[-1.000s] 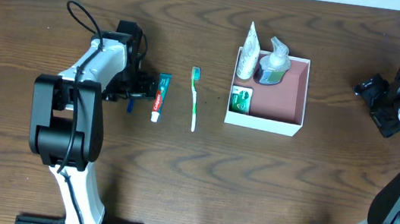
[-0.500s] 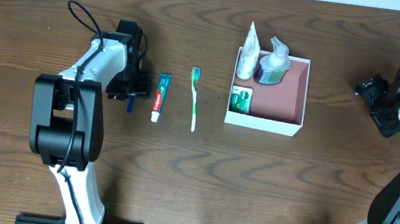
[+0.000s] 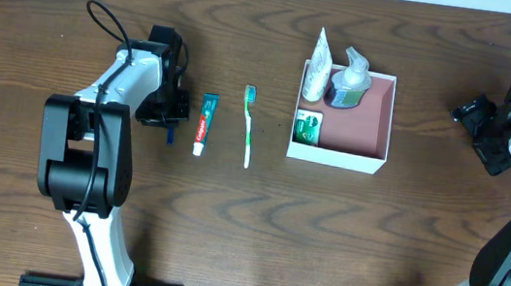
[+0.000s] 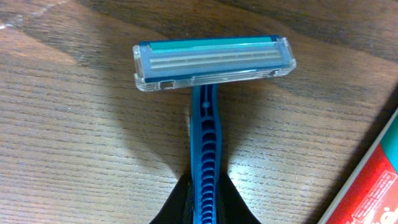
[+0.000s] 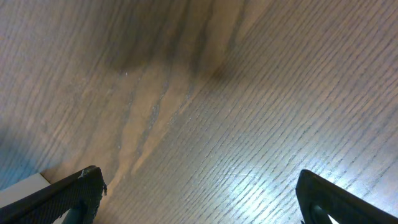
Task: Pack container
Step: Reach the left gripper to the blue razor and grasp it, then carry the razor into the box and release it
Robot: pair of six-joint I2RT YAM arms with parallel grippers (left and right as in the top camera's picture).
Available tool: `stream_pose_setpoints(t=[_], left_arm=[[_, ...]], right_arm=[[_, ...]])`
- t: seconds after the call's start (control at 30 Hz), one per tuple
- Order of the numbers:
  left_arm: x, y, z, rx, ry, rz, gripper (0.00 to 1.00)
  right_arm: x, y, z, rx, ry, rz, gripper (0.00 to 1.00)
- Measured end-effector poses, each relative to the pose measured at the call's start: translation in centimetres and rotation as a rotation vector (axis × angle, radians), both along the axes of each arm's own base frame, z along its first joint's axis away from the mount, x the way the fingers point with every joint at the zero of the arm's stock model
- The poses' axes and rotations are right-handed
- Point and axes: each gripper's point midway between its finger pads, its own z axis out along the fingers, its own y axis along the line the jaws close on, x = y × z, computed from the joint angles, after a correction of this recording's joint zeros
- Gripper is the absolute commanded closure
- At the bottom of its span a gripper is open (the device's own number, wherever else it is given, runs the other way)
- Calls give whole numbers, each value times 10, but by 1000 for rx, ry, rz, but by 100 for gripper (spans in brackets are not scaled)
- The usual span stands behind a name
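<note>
The robot's left gripper should release the razor on the container's pink bottom, next to the small green-and-white carton (image 3: 357, 145). The razor still lies on the wooden table.
A blue disposable razor (image 4: 214, 62) lies on the wooden table, its head pointing away from the wrist camera. My left gripper (image 4: 205, 208) is shut on the razor's ribbed handle, with a black finger (image 4: 179, 205) pressed against each side. From overhead the left gripper (image 3: 168, 111) sits at the left, and the razor (image 3: 170, 134) pokes out below it. The container (image 3: 359, 134), a white box with a pink inside, stands right of centre. My right gripper (image 5: 205, 193) hangs open over bare table at the far right (image 3: 478, 117).
A toothpaste tube (image 3: 204, 124) and a green toothbrush (image 3: 249, 128) lie between the left gripper and the container. Inside the container are a white tube (image 3: 316, 68), a pump bottle (image 3: 349, 84) and a small green-and-white carton (image 3: 307, 127). The toothpaste's edge (image 4: 373, 180) lies just right of the razor.
The left gripper's jaws have closed onto the razor handle; they stood open a second ago. The right arm has not moved.
</note>
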Motion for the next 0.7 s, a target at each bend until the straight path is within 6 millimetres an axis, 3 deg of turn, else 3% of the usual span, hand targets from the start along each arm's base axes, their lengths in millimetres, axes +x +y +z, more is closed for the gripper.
stream_pose_setpoints(t=[0.2, 0.37, 0.53, 0.63, 0.7], left_arm=[[-6, 0, 11, 2, 44, 0, 94], [18, -4, 52, -21, -32, 0, 94], [50, -33, 143, -154, -293, -33, 94], [56, -66, 207, -243, -482, -113, 94], [51, -98, 248, -294, -599, -210, 94]], right_arm=[[0, 0, 0, 0, 0, 0, 1], [0, 0, 0, 0, 0, 0, 1], [0, 0, 0, 0, 0, 0, 1], [0, 0, 0, 0, 0, 0, 1], [0, 0, 0, 0, 0, 0, 1]])
